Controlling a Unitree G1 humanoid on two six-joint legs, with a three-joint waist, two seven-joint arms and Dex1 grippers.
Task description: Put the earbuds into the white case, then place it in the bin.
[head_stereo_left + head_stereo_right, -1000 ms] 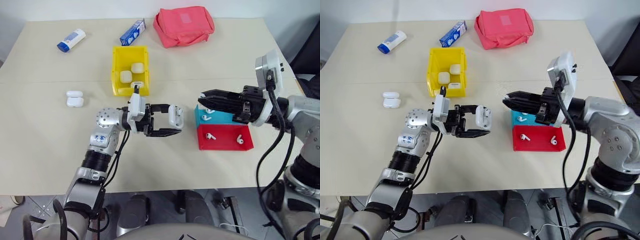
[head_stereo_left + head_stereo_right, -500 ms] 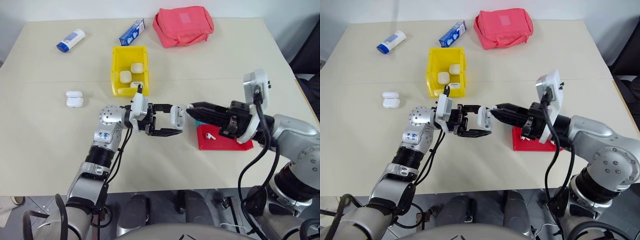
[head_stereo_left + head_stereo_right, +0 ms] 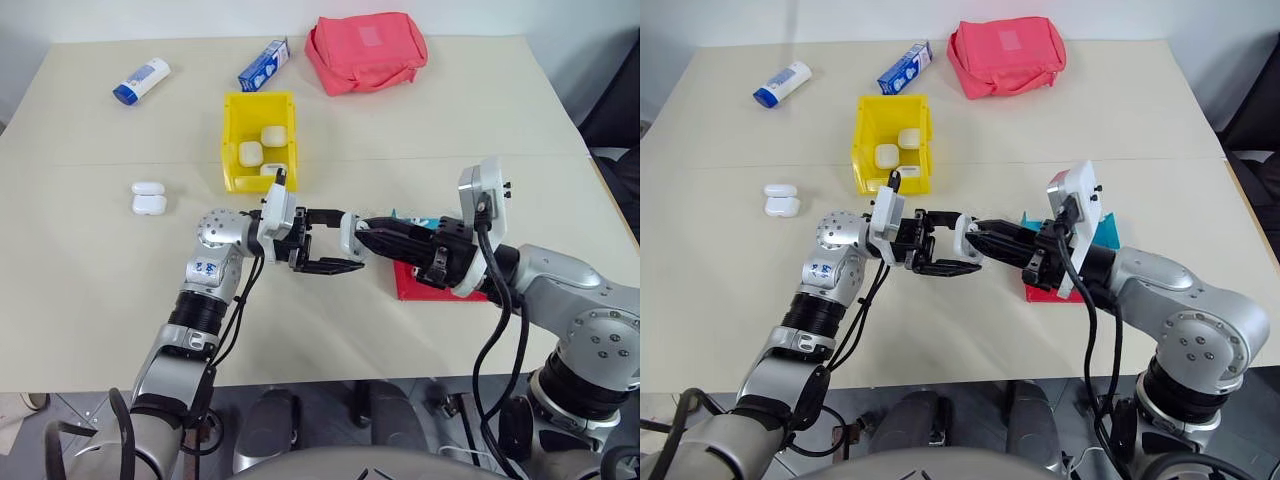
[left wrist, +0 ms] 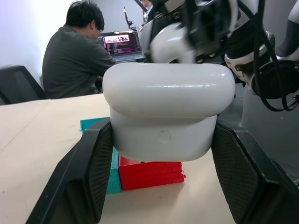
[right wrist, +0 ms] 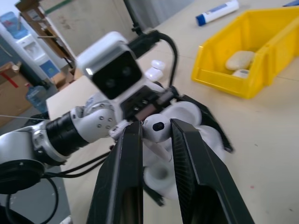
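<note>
My left gripper holds the open white case. Next, my right gripper lets go of the earbud, hanging just over the case's opening, inside the open white case (image 3: 354, 232) (image 5: 167, 156).
My left gripper (image 3: 340, 243) is shut on a white case (image 4: 168, 116), held above the table in front of me, level and pointing right. In the right wrist view the case's lid looks swung open. The right gripper (image 3: 366, 232) points left, its tips right at the case, and is shut on a small white earbud (image 5: 156, 127) that hangs just over the case's opening. The yellow bin (image 3: 232, 150) stands behind the left gripper with white cases inside.
A red tray (image 3: 1040, 291) and a blue tray (image 3: 1106, 232) lie under my right arm. An open white case (image 3: 148, 197) sits at the left. A red pouch (image 3: 366, 50), a blue box (image 3: 264, 63) and a white tube (image 3: 141, 80) lie at the back.
My right gripper has swung left from above the trays to the case held by my left gripper. The left gripper and case have stayed in place.
</note>
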